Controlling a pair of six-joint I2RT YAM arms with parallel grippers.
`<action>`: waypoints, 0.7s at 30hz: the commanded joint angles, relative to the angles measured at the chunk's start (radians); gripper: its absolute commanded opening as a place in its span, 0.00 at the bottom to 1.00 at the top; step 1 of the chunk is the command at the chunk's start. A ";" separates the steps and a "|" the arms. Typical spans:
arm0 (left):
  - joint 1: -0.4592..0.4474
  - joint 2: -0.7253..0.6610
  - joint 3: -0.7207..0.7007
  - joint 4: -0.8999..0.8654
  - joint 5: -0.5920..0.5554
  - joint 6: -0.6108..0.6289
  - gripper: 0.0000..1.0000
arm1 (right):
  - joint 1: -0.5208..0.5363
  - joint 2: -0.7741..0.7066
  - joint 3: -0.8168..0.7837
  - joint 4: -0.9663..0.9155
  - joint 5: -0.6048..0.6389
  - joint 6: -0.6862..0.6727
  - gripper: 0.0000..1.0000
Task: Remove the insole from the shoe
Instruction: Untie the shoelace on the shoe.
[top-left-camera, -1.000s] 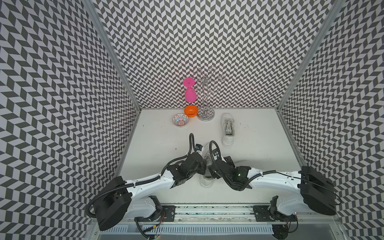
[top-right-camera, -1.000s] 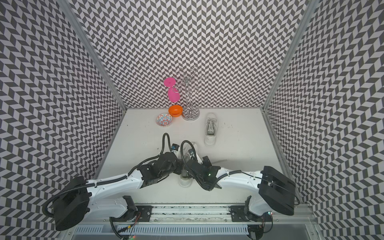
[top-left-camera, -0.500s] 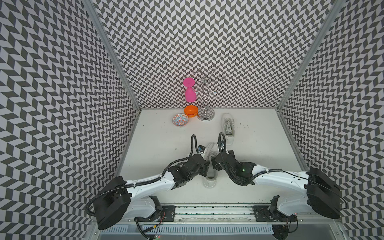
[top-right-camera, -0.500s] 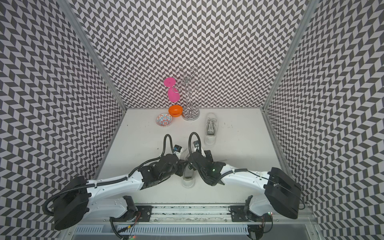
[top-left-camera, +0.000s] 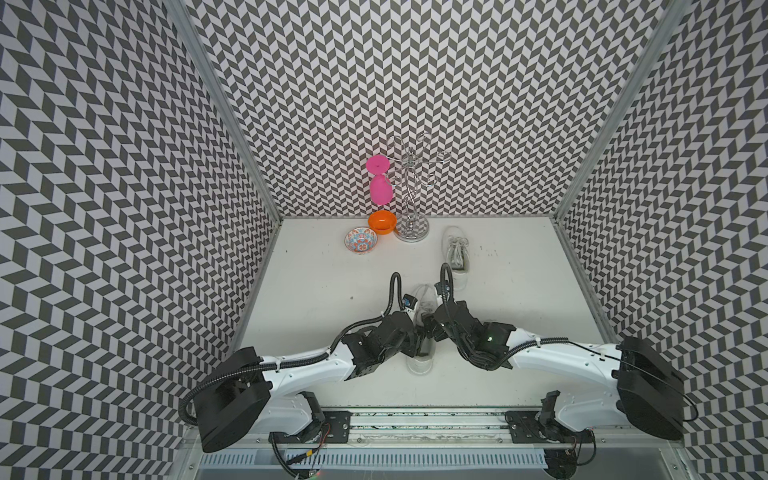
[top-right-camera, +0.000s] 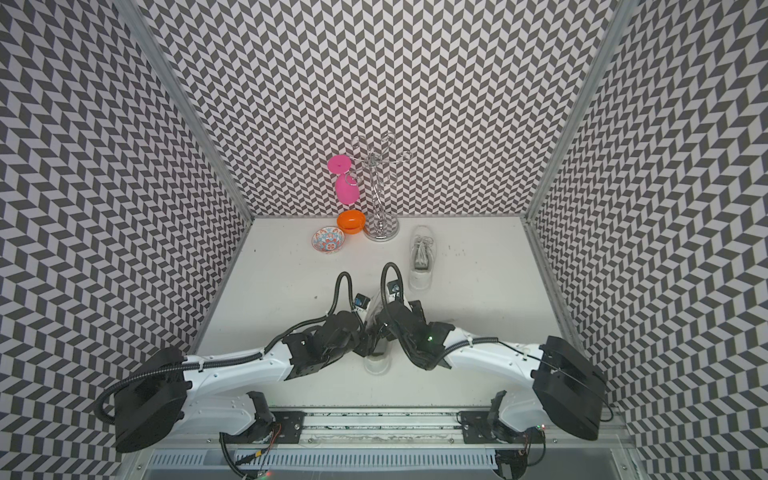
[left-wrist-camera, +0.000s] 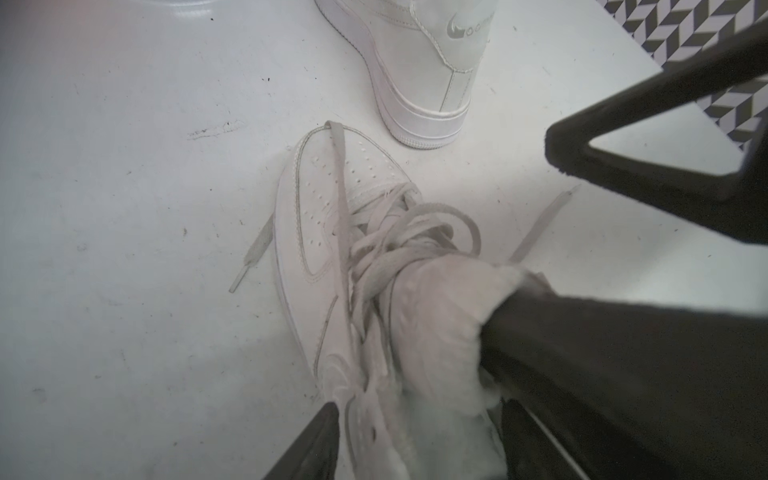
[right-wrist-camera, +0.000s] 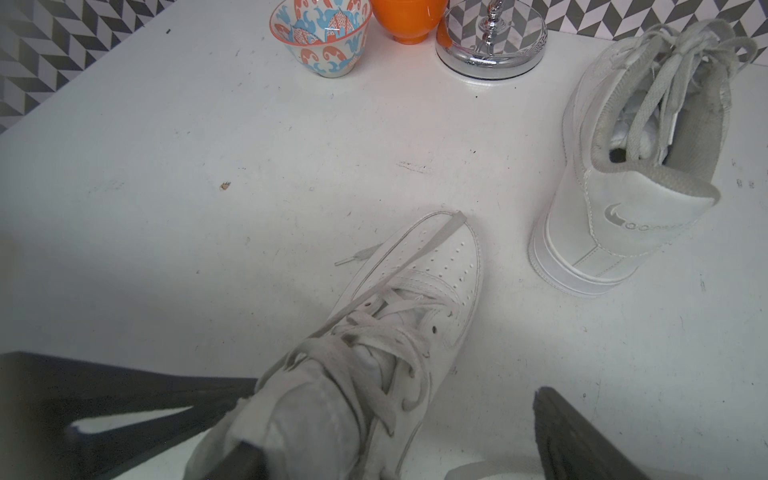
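The shoe's collar and tongue are both within my left gripper's span, so it should take the tongue alone (left-wrist-camera: 436, 332), leaving the shoe's opening free for my right gripper.
A white low-top shoe (top-left-camera: 418, 366) stands near the table's front, toe pointing to the back, laces loose (left-wrist-camera: 386, 237). Both grippers meet over its opening. My left gripper (left-wrist-camera: 417, 405) is open, its fingers on either side of the shoe's collar. My right gripper (right-wrist-camera: 395, 419) is open too: one finger (right-wrist-camera: 245, 461) sits inside the shoe behind the tongue, the other finger (right-wrist-camera: 582, 436) outside over the table. In both top views the gripper heads (top-left-camera: 415, 336) (top-right-camera: 392, 328) cover the shoe's middle. The insole is hidden inside the shoe.
A second white shoe (top-left-camera: 456, 257) stands just behind the near shoe's toe. At the back wall are a patterned bowl (top-left-camera: 360, 240), an orange bowl (top-left-camera: 381, 222), a chrome wire stand (top-left-camera: 411, 226) and a pink glass (top-left-camera: 380, 189) hanging on it. Patterned walls close three sides.
My left gripper has gone from shut to open. Both gripper heads have moved a little to the right, the right one also toward the back and the left one slightly toward the front.
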 joint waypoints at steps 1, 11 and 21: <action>-0.017 0.011 0.029 0.048 -0.045 -0.012 0.69 | 0.003 -0.023 -0.006 0.085 -0.036 0.009 0.85; 0.048 0.049 0.049 0.137 -0.056 -0.029 0.58 | 0.004 -0.028 -0.060 0.090 -0.020 0.043 0.85; 0.072 0.120 0.092 0.138 -0.043 -0.021 0.23 | 0.004 -0.056 -0.083 0.079 -0.027 0.057 0.85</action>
